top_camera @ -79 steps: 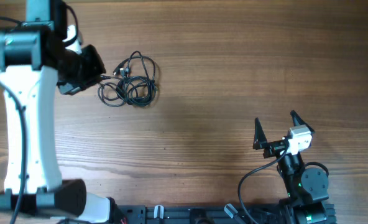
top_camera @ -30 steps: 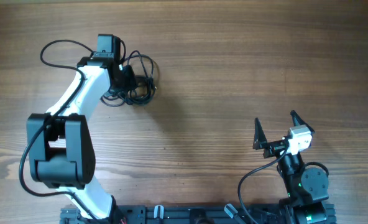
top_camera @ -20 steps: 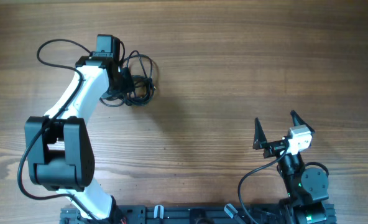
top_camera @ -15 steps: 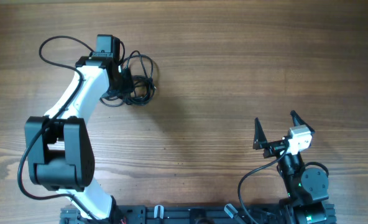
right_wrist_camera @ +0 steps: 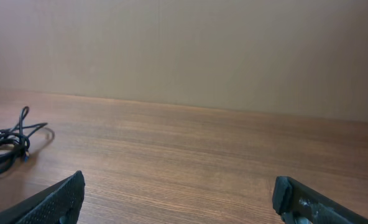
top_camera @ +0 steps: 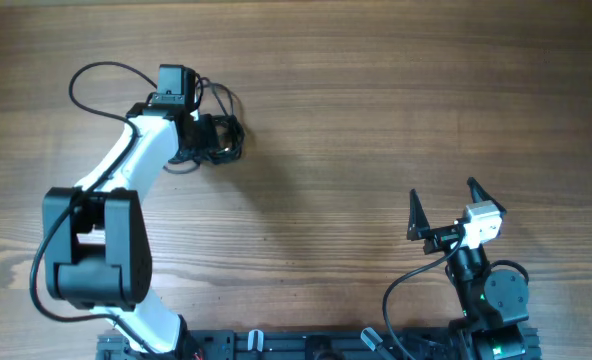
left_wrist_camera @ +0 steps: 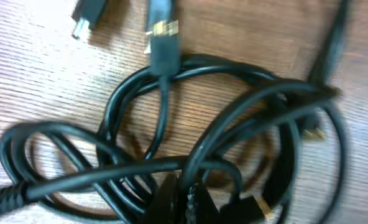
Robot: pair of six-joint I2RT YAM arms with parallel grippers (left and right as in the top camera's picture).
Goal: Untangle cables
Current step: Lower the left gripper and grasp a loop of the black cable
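Observation:
The tangled cables are far from my right gripper, so next I keep hold of the cables (left_wrist_camera: 199, 164) with my left gripper and bring them over for both grippers to pull.
The cables (top_camera: 223, 137) are a tangled bunch of thin black cords on the wooden table at the far left. My left gripper (top_camera: 202, 134) is down in the bunch's left side. In the left wrist view the cables (left_wrist_camera: 84, 178) fill the frame in crossing loops, with a plug (left_wrist_camera: 164, 50) at the top, and the left gripper (left_wrist_camera: 185, 202) is shut on strands at the bottom centre. My right gripper (top_camera: 443, 190) is open and empty at the near right, far from the cables. In the right wrist view the right gripper (right_wrist_camera: 181, 199) faces bare table, and the cables (right_wrist_camera: 9, 143) lie far left.
The wooden table (top_camera: 396, 90) carries nothing else that I can see. The left arm's own thicker black wire (top_camera: 96, 75) loops out to the left of the bunch. A plain wall (right_wrist_camera: 184, 50) stands behind the table.
The left arm swung in from the left edge and came down onto the bunch. In the last half second it shifted slightly down and right, drawing the loops tighter. The right arm has not moved.

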